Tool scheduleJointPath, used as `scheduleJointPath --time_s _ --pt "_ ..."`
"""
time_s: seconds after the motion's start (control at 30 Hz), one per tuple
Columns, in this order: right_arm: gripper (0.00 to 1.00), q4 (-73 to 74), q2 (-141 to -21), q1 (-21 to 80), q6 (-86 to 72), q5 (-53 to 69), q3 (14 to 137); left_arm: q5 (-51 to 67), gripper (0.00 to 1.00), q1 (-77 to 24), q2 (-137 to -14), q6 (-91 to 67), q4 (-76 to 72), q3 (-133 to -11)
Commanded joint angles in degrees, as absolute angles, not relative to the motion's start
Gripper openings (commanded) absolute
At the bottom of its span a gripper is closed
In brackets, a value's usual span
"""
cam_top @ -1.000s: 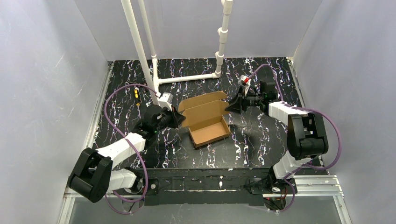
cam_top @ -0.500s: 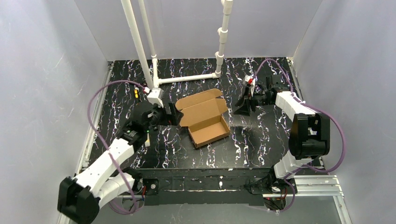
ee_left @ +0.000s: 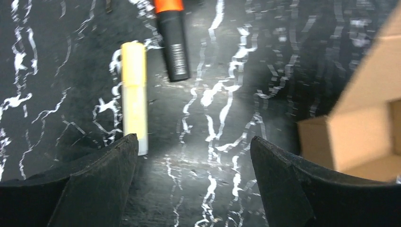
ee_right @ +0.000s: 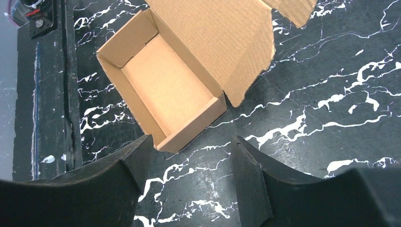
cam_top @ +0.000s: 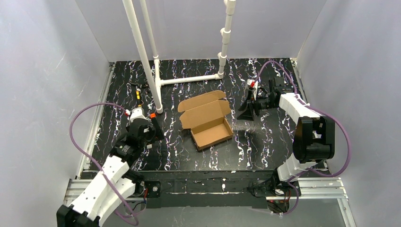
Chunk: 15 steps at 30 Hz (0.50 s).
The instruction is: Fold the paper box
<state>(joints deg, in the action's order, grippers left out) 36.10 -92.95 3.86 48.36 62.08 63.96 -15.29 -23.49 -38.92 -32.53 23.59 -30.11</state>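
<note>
The yellow marker beside the black marker is next for my left gripper, which should go there and close on the yellow marker's pale half (cam_top: 149, 145) (ee_left: 135, 116).
The paper box (cam_top: 210, 130) is a brown cardboard carton with its tray formed and its lid (cam_top: 203, 106) standing open at the back. Nothing holds it. My left gripper (cam_top: 157, 130) hangs open to the left of the box, apart from it. In the left wrist view the left gripper (ee_left: 194, 142) has only tabletop between its fingers, and a corner of the box (ee_left: 364, 127) shows at the right. My right gripper (cam_top: 242, 113) is open to the right of the box. In the right wrist view the right gripper (ee_right: 191, 142) sits just short of the near corner of the box (ee_right: 165, 90).
A white pipe frame (cam_top: 189, 79) stands behind the box, with one post (cam_top: 142, 52) between my left arm and the box. A yellow marker (ee_left: 134, 90) and a black marker with an orange cap (ee_left: 172, 47) lie ahead of my left gripper. Grey walls enclose the table.
My left gripper has let go of the box's left side, opened, and drawn back toward the near left. My right gripper has backed off to the right and opened wider. The box stays put.
</note>
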Motion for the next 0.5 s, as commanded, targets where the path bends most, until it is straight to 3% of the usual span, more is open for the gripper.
scheduleJointPath --time_s 0.0,0.13,0.47 --pt "0.70 37.9 -91.9 3.8 49.9 63.5 64.6 -19.3 0.85 -19.4 -47.4 -34.6 20.3 -28.7" --pt "0.70 38.0 -92.0 3.8 50.0 63.5 64.6 -13.9 0.68 -14.5 -58.0 -33.8 17.4 -31.2" --pt "0.70 39.5 -93.4 3.8 51.1 63.8 65.1 -18.8 0.59 -12.2 -69.3 -34.8 19.8 -35.0"
